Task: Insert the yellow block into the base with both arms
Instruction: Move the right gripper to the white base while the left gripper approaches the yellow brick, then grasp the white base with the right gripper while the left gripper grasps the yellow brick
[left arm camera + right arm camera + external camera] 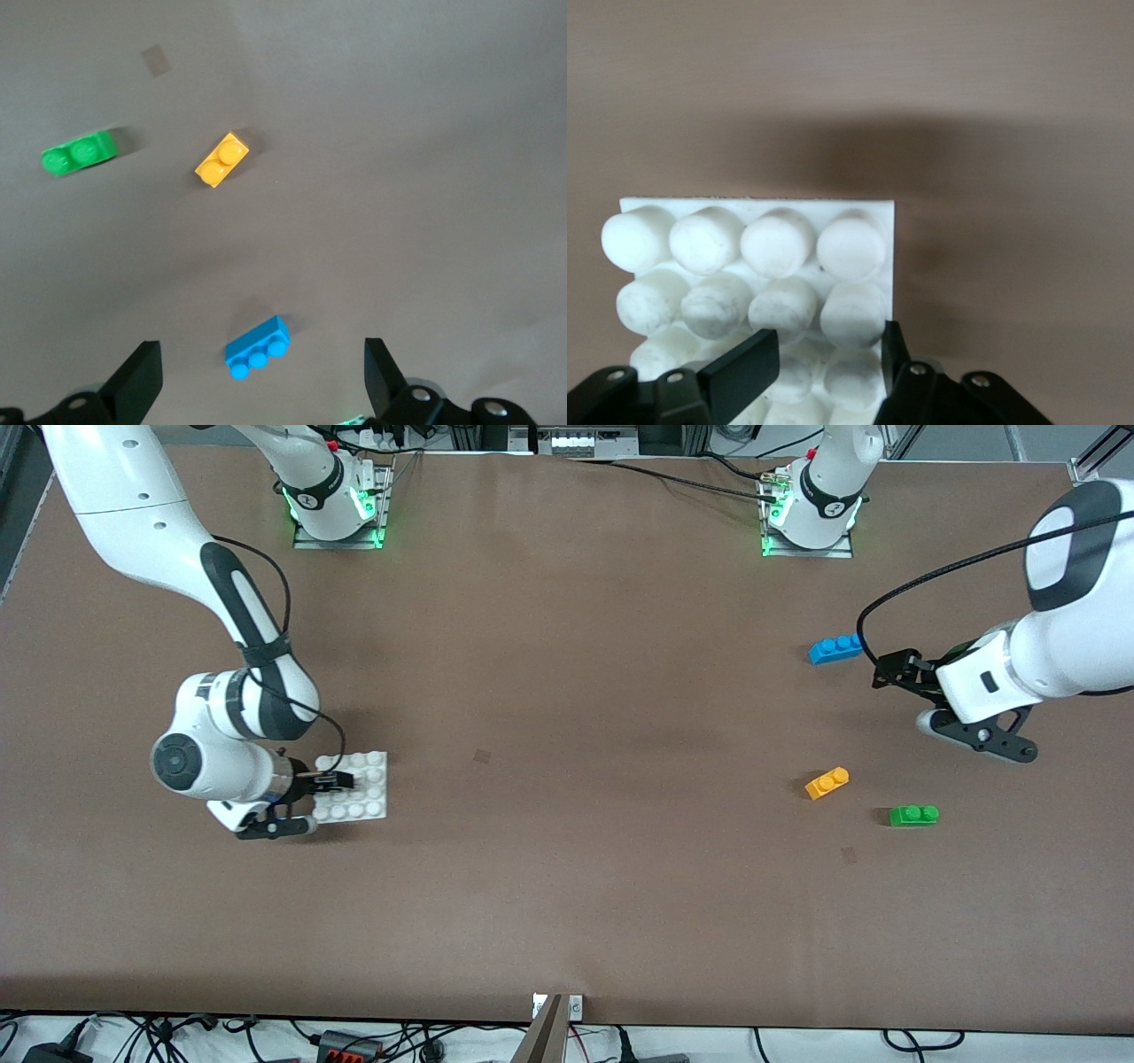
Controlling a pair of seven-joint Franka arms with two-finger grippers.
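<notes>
The yellow block is next for my left gripper, which should move to it and close across its long sides (832, 780) (216, 166), around its stud nearer the blue brick.
The yellow block (827, 783) lies on the table toward the left arm's end, and it also shows in the left wrist view (221, 159). My left gripper (899, 671) hangs open and empty in the air beside the blue brick (835, 648). In the left wrist view this gripper (263, 381) has its fingers spread wide to either side of the blue brick (257, 347). The white base (368, 808) lies flat toward the right arm's end. My right gripper (330, 782) is down on the base. In the right wrist view the gripper (824, 363) is partly open on the base (757, 209), with one finger at the base's edge and the other among the studs.
A green two-stud brick (913, 815) lies beside the yellow block, slightly nearer to the front camera, and it also shows in the left wrist view (80, 152). The brown table (567, 717) stretches bare between the base and the bricks.
</notes>
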